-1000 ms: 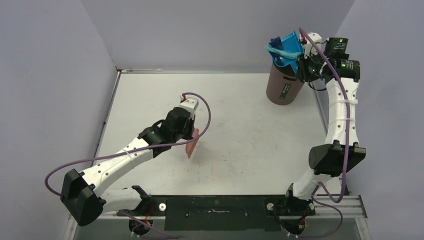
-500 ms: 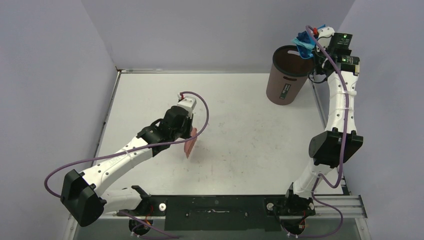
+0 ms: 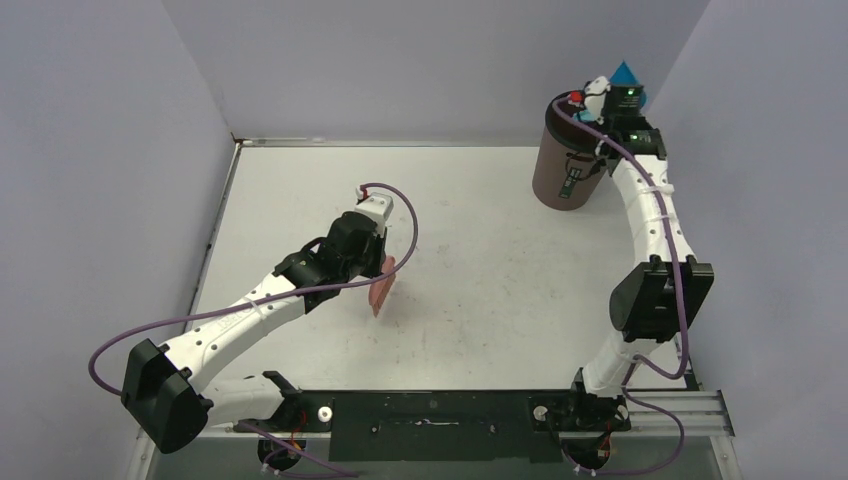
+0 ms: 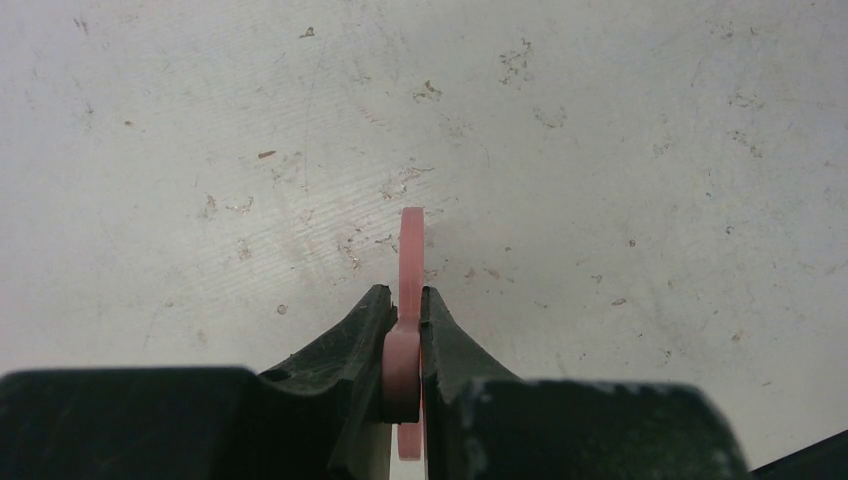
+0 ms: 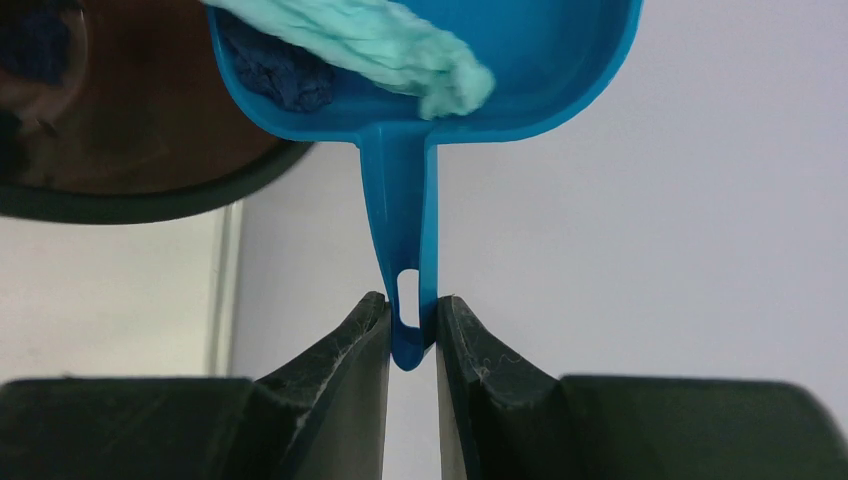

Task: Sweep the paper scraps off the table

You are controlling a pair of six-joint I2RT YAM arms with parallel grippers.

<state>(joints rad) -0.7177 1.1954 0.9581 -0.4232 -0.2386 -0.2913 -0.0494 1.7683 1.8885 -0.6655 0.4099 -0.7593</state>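
Observation:
My left gripper should set the pink hand brush, now hanging over the table, down flat on the white table [image 3: 411, 299] [image 4: 451, 281], just in front of its middle, and let go.
My right gripper [image 5: 411, 305] is shut on the handle of the blue dustpan [image 5: 520, 70], held up at the back right corner; only its tip [image 3: 627, 72] shows in the top view. In the pan lie paper scraps: a light-blue strip [image 5: 385, 42] and a dark blue bit [image 5: 285, 75]. My left gripper [image 4: 405, 300] is shut on the pink hand brush [image 4: 411, 255], which hangs over the middle of the white table [image 3: 480, 230]; the brush also shows in the top view [image 3: 381, 285]. I see no scraps on the table.
A brown bin [image 3: 567, 160] stands at the table's back right, beside the raised right arm; its dark inside [image 5: 130, 130] shows left of the pan in the right wrist view. Grey-lilac walls close in the back and both sides.
The right arm has carried the dustpan from over the bin's mouth to the right, toward the back corner. The left arm with the brush has barely moved.

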